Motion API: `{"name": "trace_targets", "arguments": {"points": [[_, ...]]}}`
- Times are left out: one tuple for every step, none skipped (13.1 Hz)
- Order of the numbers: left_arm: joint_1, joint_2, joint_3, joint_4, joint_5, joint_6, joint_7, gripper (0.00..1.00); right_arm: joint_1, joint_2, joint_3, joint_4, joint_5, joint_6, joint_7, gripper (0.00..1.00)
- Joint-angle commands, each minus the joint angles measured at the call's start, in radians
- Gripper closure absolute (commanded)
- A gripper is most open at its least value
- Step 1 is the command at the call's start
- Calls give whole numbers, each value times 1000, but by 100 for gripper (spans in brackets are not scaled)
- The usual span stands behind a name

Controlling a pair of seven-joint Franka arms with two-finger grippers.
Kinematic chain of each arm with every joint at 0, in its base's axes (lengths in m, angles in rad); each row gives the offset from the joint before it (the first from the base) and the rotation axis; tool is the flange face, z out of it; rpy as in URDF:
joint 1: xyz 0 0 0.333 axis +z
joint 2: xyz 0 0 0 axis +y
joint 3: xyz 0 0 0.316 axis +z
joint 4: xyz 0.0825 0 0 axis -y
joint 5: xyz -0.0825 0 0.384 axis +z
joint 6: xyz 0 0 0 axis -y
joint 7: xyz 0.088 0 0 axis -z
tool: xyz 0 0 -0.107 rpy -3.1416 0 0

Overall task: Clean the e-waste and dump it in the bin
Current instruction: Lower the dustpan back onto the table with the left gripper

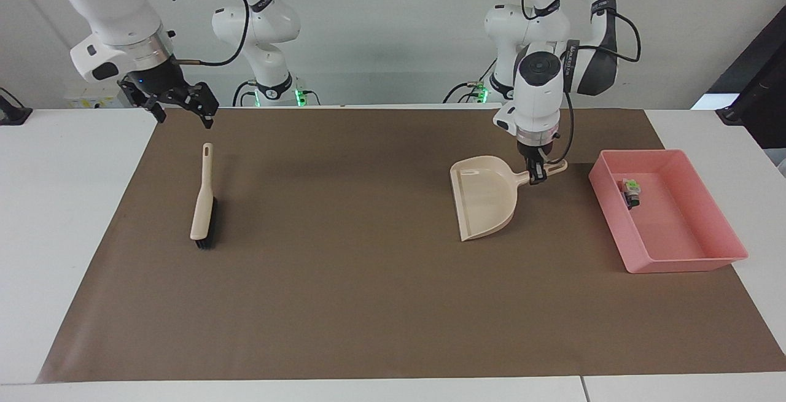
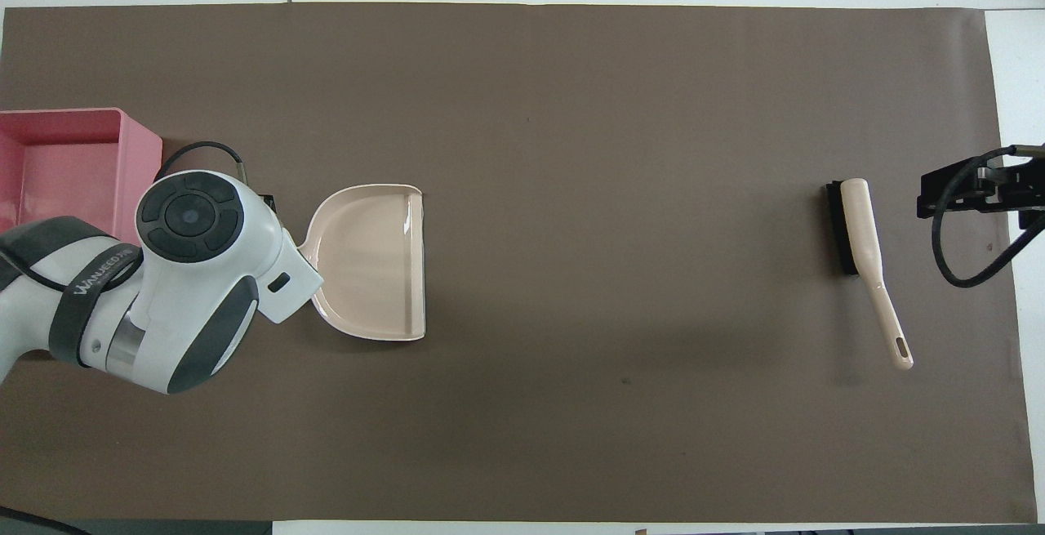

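The robot's left gripper will release the dustpan on the mat, a little farther from the pink bin (image 2: 393, 264) toward the brush.
The e-waste (image 1: 630, 192), a white and green piece and a black piece, lies in the pink bin (image 1: 681, 263) at the left arm's end of the brown mat. In the overhead view the bin (image 2: 140, 151) shows only partly and the e-waste is hidden under the left arm. My left gripper (image 1: 538, 175) is shut on the handle of the beige dustpan (image 1: 485, 196), which is level and low at the mat beside the bin, toward the middle; it looks empty (image 2: 371, 261). My right gripper (image 1: 179, 112) is open and empty, raised over the mat's edge at the right arm's end (image 2: 976, 188).
A beige hand brush with black bristles (image 1: 202, 202) lies on the mat under and a little farther out than the right gripper; it also shows in the overhead view (image 2: 859, 229). The brown mat (image 1: 344, 304) covers most of the white table.
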Motion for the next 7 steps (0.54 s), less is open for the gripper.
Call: {"name": "trace_targets", "arguments": {"points": [[-69,60,11,-25,-8,89,-77,100,-14,-3,9,7,-5,-23,13,0],[-69,68,11,-25,-7,92,-78,100,-28,3,26,23,9,-27,14,0],[-69,73,11,-25,-5,95,-79,100,-40,5,29,24,24,-38,14,0],[-72,93,12,-25,-1,103,-79,100,-37,3,29,24,30,-46,16,0],[-76,96,12,-25,5,103,-79,100,-36,-1,29,17,30,-40,21,0],[-77,97,12,-17,5,95,-78,97,-34,-4,29,12,30,-37,22,0],[-75,97,12,-14,5,91,-81,91,-33,-6,29,11,30,-38,21,0]]}}
